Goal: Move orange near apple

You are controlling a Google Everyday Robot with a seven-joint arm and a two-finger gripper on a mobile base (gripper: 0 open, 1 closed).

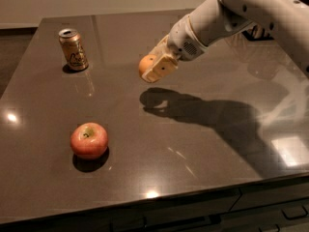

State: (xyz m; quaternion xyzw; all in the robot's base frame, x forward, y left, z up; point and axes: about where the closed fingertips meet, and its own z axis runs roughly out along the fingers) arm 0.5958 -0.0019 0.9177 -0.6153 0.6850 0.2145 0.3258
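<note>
The apple's back side faces my arm. My gripper will release the orange on the dark table (119, 123) right up against that side.
The orange (146, 63) is held in my gripper (153, 67), lifted above the dark tabletop near its middle, with its shadow on the surface below. The gripper's tan fingers are shut around the orange, which shows only partly at the left of the fingers. The red-pink apple (89, 140) with a yellow-green patch at its stem sits on the table at the front left, well apart from the gripper, down and to the left of it.
A tan drink can (73, 49) stands upright at the back left of the dark table (203, 144). My white arm (241, 13) reaches in from the upper right. The table's front edge runs along the bottom, with drawers below.
</note>
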